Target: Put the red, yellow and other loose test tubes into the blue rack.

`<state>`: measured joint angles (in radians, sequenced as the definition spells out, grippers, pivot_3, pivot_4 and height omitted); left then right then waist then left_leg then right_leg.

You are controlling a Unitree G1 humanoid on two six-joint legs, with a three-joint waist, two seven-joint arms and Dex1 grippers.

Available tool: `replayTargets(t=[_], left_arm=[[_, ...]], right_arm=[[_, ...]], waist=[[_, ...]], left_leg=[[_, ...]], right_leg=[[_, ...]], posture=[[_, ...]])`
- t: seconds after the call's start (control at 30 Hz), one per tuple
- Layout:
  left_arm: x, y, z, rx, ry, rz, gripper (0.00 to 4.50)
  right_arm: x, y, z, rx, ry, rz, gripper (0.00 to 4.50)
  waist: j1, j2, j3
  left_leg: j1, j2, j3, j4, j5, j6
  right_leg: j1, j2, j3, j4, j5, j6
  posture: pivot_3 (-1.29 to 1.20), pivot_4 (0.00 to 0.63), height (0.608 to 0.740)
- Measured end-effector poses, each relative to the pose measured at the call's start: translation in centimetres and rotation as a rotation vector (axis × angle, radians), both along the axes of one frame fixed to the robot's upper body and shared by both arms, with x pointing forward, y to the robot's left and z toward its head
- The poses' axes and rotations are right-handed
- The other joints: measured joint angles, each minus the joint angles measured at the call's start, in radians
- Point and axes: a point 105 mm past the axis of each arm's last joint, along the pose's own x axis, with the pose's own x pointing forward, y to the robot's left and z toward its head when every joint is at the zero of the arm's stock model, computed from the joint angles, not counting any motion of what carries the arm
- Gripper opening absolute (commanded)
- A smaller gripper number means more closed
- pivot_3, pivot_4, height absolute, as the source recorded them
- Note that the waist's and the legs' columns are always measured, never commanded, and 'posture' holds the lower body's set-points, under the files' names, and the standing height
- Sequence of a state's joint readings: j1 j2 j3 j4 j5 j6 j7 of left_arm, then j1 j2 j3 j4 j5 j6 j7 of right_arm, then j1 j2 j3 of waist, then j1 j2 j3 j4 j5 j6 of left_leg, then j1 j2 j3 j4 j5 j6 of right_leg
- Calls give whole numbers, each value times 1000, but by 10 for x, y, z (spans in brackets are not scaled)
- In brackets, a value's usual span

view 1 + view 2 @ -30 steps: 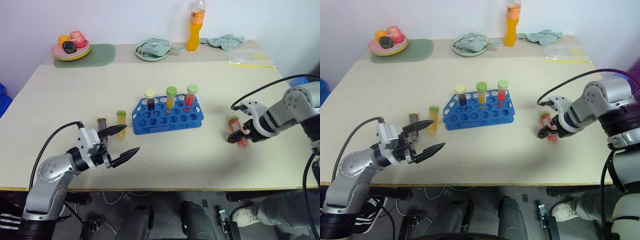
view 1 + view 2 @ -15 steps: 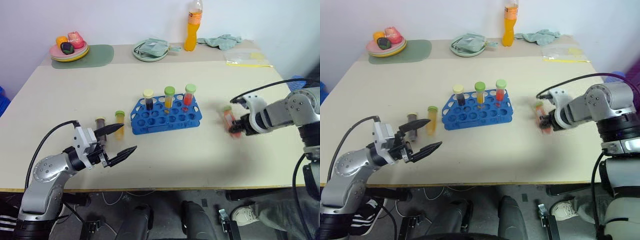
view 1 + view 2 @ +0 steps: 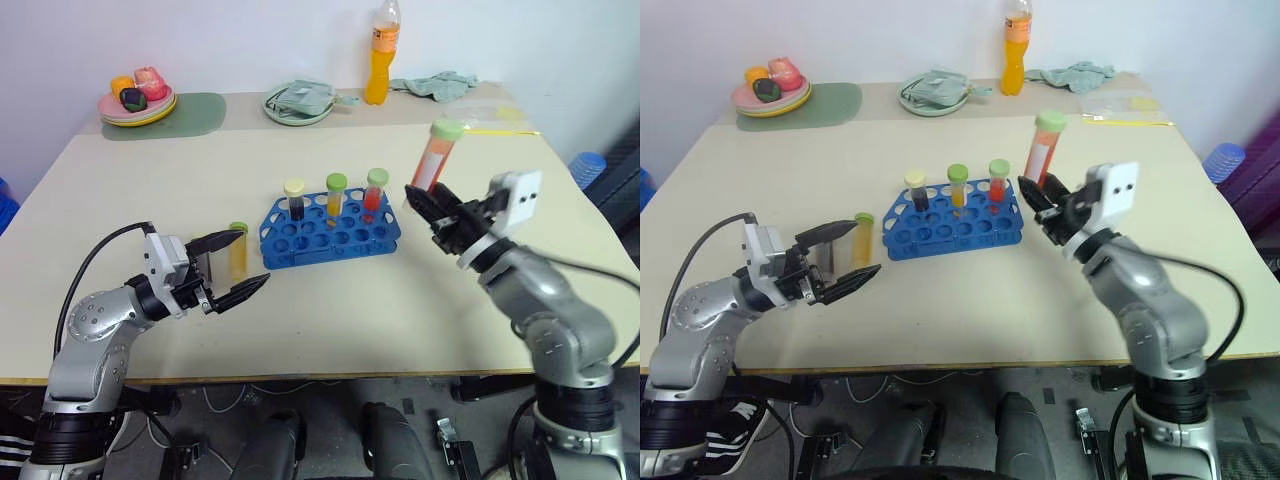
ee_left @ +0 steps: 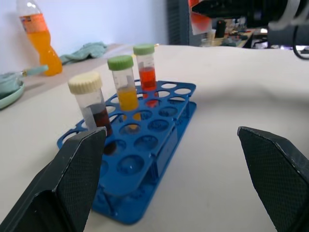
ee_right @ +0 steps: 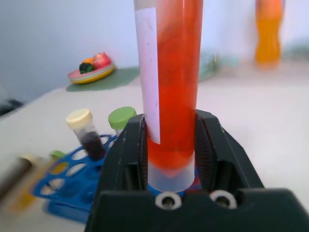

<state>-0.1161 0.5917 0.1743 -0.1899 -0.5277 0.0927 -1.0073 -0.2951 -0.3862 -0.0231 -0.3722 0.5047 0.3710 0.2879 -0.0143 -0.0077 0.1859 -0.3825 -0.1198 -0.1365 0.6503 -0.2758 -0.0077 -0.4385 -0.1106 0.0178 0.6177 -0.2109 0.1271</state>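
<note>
My right gripper should release the red test tube in the blue rack's front corner hole [image 3: 381, 232], the one nearest the red tube in the rack.
My right gripper [image 3: 428, 203] is shut on a red test tube [image 3: 437, 158] with a green cap, held upright in the air just right of the blue rack [image 3: 330, 254]. In the right wrist view the tube [image 5: 170, 82] stands clamped between both fingers [image 5: 133, 150]. The rack's back row holds three tubes: brown with a cream cap [image 3: 294, 199], yellow [image 3: 336, 194] and red [image 3: 375, 190]. A loose yellow tube [image 3: 238, 252] lies left of the rack. A darker one [image 3: 824, 260] is partly hidden behind my left gripper [image 3: 255, 257], which is open and level, pointing at the rack [image 4: 145, 145].
Along the table's far edge are a plate of toy food [image 3: 137, 100] on a green mat, a green dish with a cloth [image 3: 300, 100], a tall orange drink bottle [image 3: 381, 55], a teal cloth [image 3: 440, 82] and a clear bag [image 3: 495, 115].
My right gripper closed on the red tube, lifted it off the table and swung it left toward the rack, turning it upright. The left gripper stayed open and barely moved.
</note>
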Motion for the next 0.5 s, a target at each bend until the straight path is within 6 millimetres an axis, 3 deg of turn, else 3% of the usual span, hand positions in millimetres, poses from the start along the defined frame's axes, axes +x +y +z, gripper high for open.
replayTargets(t=[0.1,0.27,0.5], left_arm=[[0,-1,3,17,-9,-21,4500],[-1,1,2,40,-3,-26,4500],[-3,3,0,49,8,-23,4500]], right_arm=[[10,16,-23,-60,-64,-17,838],[28,16,-52,-141,-106,-100,838],[33,25,-73,-140,-95,-105,838]], waist=[[-6,0,0],[-3,0,0],[-3,0,0]], left_leg=[[3,2,2,-2,2,-3],[4,2,3,-2,2,-4],[5,7,4,-3,2,-5]], right_leg=[[1,2,3,1,0,0],[1,3,5,0,0,-1],[1,8,7,0,1,-3]], posture=[[0,150,740],[0,150,740],[0,150,740]])
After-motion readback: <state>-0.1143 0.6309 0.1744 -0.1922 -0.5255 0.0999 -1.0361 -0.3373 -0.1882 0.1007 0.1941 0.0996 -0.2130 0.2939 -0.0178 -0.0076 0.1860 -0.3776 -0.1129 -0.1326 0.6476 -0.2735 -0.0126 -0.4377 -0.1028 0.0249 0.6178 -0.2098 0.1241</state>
